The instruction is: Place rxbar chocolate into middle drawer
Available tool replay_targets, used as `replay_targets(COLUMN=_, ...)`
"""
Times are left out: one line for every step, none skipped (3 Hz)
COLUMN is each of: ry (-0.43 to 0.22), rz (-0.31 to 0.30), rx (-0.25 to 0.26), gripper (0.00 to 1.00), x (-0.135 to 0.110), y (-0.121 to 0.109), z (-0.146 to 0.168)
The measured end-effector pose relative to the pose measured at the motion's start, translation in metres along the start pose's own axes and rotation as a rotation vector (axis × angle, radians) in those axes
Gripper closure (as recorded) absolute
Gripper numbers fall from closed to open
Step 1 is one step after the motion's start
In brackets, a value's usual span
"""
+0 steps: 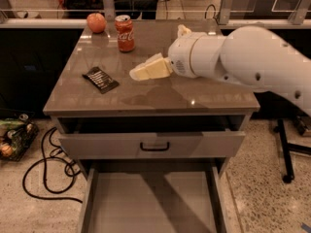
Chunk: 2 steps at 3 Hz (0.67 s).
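Next, I move to the middle of the rxbar chocolate (pixel 101 79) and close my gripper there across its long sides.
The rxbar chocolate (pixel 100 79), a flat black wrapper with white lettering, lies on the left part of the brown tabletop (pixel 160 98). My gripper (pixel 136 73), cream coloured at the end of the white arm (pixel 233 57), hovers just above the tabletop to the right of the bar, pointing at it, a short gap away. It holds nothing. The middle drawer (pixel 150 203) is pulled wide open below, and its grey floor is bare.
A red soda can (pixel 125 33) and a reddish fruit (pixel 96 22) stand at the table's back left. The drawer with the black handle (pixel 154 146) is slightly open above the middle drawer. Cables (pixel 46 171) and a basket (pixel 12 137) lie on the floor at left; a stand base (pixel 287 154) is at right.
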<state>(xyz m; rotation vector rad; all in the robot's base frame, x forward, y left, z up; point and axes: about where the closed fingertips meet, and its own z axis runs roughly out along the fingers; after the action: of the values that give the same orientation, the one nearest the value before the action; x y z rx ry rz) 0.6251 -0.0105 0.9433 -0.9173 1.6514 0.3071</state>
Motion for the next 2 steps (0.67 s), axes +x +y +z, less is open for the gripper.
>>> replay_targets(ry=-0.060, rz=0.012, rx=0.014, gripper=0.00, x=0.013, y=0.003, z=0.039)
replay_targets(ry=-0.088, rz=0.021, rx=-0.002, gripper=0.00, x=0.017, y=0.010, z=0.073)
